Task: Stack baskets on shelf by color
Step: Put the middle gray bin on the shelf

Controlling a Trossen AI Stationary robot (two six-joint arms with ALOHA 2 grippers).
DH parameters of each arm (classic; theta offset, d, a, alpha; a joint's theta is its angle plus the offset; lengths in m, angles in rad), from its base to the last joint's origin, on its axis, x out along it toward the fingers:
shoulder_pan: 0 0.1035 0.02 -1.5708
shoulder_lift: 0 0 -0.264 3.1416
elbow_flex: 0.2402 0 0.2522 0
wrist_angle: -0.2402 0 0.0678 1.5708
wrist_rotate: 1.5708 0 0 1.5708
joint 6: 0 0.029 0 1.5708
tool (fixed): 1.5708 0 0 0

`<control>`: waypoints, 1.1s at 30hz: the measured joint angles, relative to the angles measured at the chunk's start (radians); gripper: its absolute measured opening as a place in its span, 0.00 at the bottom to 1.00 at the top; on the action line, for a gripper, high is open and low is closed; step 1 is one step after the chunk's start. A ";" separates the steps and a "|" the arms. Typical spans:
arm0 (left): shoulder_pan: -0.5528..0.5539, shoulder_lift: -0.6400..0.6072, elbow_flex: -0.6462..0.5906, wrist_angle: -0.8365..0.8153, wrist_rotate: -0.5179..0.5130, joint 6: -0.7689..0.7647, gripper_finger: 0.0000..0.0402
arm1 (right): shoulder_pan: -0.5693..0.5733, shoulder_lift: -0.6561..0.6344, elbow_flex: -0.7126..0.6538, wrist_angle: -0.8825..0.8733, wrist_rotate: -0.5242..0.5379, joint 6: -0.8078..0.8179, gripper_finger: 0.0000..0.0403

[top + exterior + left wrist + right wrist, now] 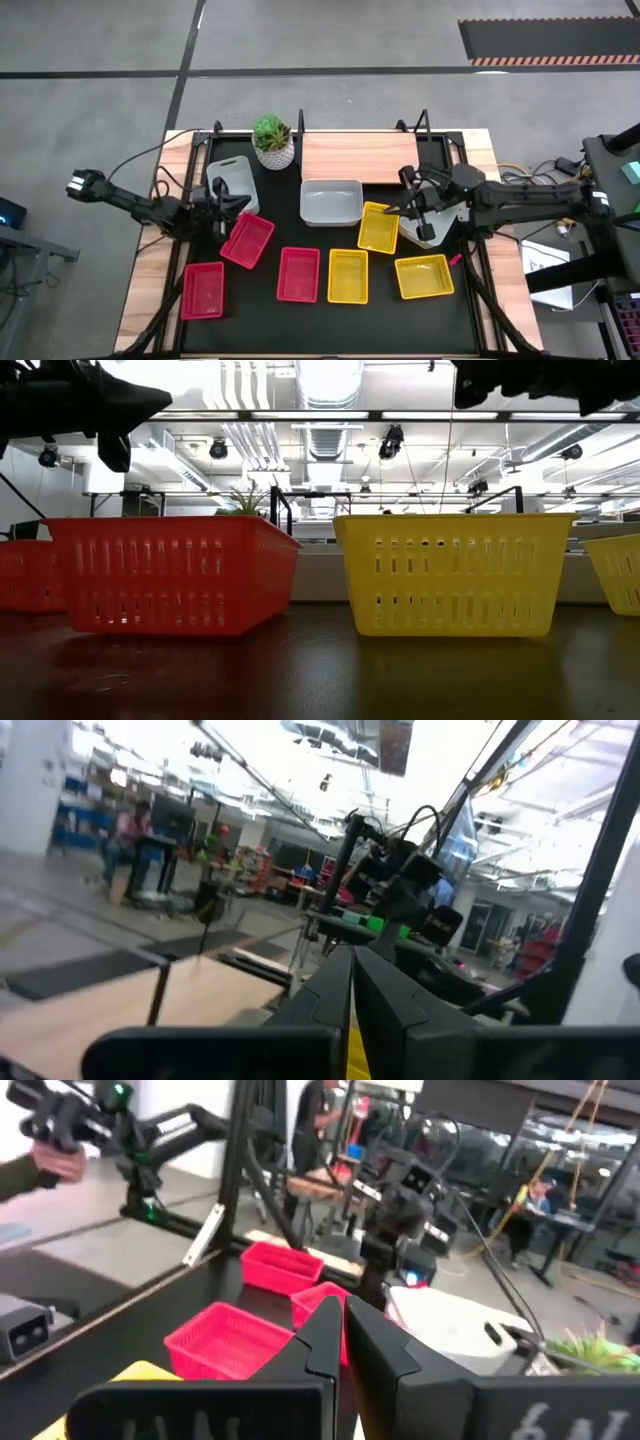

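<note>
The robot's right gripper should next go to the white basket in front of the shelf and close on its short-side rim (361, 203) next to the far yellow basket.
The shelf (357, 157) is a light-brown board at the table's far edge. Three red baskets (247, 240) (203, 290) (298, 274) and three yellow baskets (379, 227) (348, 276) (424, 276) rest on their bases on the black mat. One white basket (331, 201) sits just in front of the shelf, another (228, 178) at the far left. My left gripper (238, 205) (352, 982) is shut, raised between the left white basket and the nearest red one. My right gripper (393, 209) (340, 1330) is shut, raised over the far yellow basket. Neither holds anything.
A white pot with a green plant (272, 141) stands at the shelf's left end. Thin black uprights (422, 125) rise at the shelf's ends. In the low view a red basket (175, 575) and a yellow basket (450, 575) stand close to the near edge.
</note>
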 joint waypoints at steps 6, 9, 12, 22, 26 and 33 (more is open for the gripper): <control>0.000 0.009 0.002 0.224 0.000 0.215 0.00 | 0.082 0.029 0.084 -0.133 0.101 0.008 0.03; 0.000 0.008 0.003 0.336 0.000 0.342 0.00 | 0.142 0.062 0.098 -0.141 0.196 0.009 0.03; 0.000 -0.001 0.003 0.405 0.000 0.436 0.00 | 0.191 0.101 0.129 -0.137 0.305 0.008 0.03; 0.000 -0.018 -0.006 0.430 -0.001 0.505 0.00 | 0.215 0.274 0.339 -0.327 0.374 0.011 0.03; 0.000 -0.018 -0.006 0.429 0.000 0.506 0.00 | 0.213 0.356 0.483 -0.552 0.395 -0.015 0.03; 0.000 -0.018 -0.006 0.428 0.000 0.505 0.00 | 0.208 0.520 0.728 -0.968 0.548 -0.162 0.05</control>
